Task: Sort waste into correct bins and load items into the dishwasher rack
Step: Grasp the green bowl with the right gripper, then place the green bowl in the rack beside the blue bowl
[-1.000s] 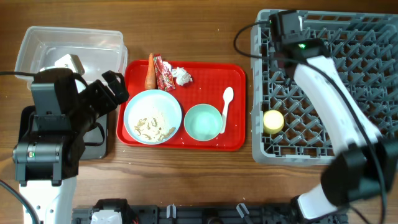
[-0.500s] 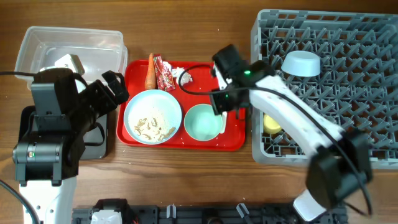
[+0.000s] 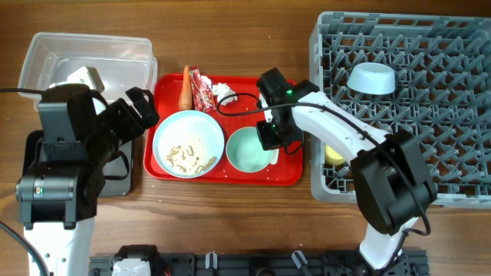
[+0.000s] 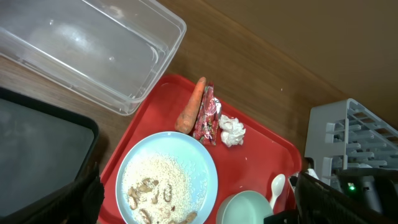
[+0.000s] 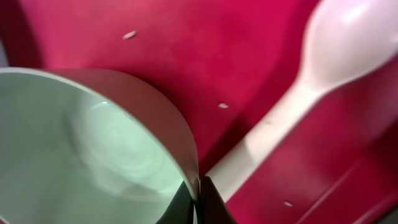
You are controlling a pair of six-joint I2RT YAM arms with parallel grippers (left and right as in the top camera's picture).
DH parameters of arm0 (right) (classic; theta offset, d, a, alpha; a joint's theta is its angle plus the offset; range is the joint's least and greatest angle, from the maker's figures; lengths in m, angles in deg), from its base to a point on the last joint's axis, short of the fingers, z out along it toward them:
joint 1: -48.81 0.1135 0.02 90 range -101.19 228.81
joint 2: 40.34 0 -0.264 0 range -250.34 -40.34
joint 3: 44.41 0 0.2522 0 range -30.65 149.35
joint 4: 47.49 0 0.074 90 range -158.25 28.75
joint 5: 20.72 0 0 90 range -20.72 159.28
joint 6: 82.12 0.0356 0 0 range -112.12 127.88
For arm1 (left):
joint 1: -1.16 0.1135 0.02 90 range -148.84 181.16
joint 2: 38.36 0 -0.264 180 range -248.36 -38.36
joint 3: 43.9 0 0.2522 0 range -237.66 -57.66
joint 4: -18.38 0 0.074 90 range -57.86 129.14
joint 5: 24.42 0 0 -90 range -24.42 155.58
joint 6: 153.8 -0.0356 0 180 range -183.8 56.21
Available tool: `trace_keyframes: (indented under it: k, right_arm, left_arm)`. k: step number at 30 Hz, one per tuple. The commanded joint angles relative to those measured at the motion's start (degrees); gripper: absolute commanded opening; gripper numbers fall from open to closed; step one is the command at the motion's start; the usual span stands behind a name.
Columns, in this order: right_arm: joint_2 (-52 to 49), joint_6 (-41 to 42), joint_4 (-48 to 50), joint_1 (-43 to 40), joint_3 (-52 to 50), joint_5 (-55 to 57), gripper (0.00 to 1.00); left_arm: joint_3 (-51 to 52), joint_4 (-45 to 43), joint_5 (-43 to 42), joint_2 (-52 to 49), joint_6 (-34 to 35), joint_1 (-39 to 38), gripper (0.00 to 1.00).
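Observation:
Next, my right gripper puts the pale green bowl down in the grey dishwasher rack (image 3: 416, 83) next to the light blue bowl.
The pale green bowl (image 3: 247, 152) sits on the red tray (image 3: 222, 178), and my right gripper (image 3: 270, 138) is shut on its right rim. In the right wrist view the jaws (image 5: 199, 193) pinch the thin rim of the bowl (image 5: 93, 155), with the white spoon (image 5: 323, 56) lying just beside it. A round pale dish (image 3: 189, 143) holds beige food scraps (image 4: 161, 193). The carrot (image 3: 185, 88), wrapper (image 3: 203, 90) and tissue (image 3: 225, 93) lie along the tray's far edge. My left gripper (image 3: 147, 109) hangs open left of the tray, holding nothing.
The grey dishwasher rack (image 3: 430, 153) fills the right side, with a light blue bowl (image 3: 371, 77) upside down in it and a yellow cup (image 3: 335, 153) half hidden by my right arm. The clear tub (image 3: 84, 57) and black tray (image 3: 115, 175) are at the left.
My right arm has swung from the rack, leaving the light blue bowl there, over to the red tray and shut on the green bowl's rim. The left arm has not moved.

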State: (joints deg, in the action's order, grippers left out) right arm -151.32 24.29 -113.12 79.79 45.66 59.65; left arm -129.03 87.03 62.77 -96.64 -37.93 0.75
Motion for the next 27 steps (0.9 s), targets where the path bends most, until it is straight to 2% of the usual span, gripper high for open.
trace_keyframes:
  k: [1, 2, 3, 5, 8, 12, 15, 19, 22, 27]
  right_arm:
    - [7.4, 5.3, -0.7, -1.5, 2.7, 12.6, 0.04]
    - [10.5, 6.9, -0.7, -2.3, 2.9, 17.2, 0.04]
    - [16.8, 10.9, -0.7, -4.1, 2.9, 28.7, 0.04]
    - [22.4, 14.1, -0.4, -6.4, 2.9, 43.7, 0.04]
    - [28.0, 15.2, 2.0, -11.6, 2.9, 62.6, 0.04]
    - [27.5, 14.9, 3.3, -21.5, 2.9, 75.7, 0.04]
    - [23.8, 8.7, 7.6, -30.2, 2.9, 78.1, 0.04]
    - [17.6, 1.0, 13.5, -36.0, 2.9, 79.4, 0.04]
    - [12.9, -3.9, 17.9, -38.3, 2.9, 79.7, 0.04]
    - [7.6, -4.7, 18.4, -38.3, 2.9, 79.7, 0.04]
  left_arm:
    - [-1.0, -0.1, 1.2, 0.0, 0.5, -0.1, 1.00]
    - [-1.0, -0.1, 1.2, 0.0, 0.5, -0.1, 1.00]
    - [-1.0, -0.1, 1.2, 0.0, 0.5, -0.1, 1.00]
    - [-1.0, -0.1, 1.2, 0.0, 0.5, -0.1, 1.00]
    - [-1.0, -0.1, 1.2, 0.0, 0.5, -0.1, 1.00]
    - [-1.0, -0.1, 1.2, 0.0, 0.5, -0.1, 1.00]
    - [-1.0, -0.1, 1.2, 0.0, 0.5, -0.1, 1.00]
    - [-1.0, -0.1, 1.2, 0.0, 0.5, -0.1, 1.00]
    - [-1.0, -0.1, 1.2, 0.0, 0.5, -0.1, 1.00]
    - [-1.0, -0.1, 1.2, 0.0, 0.5, -0.1, 1.00]
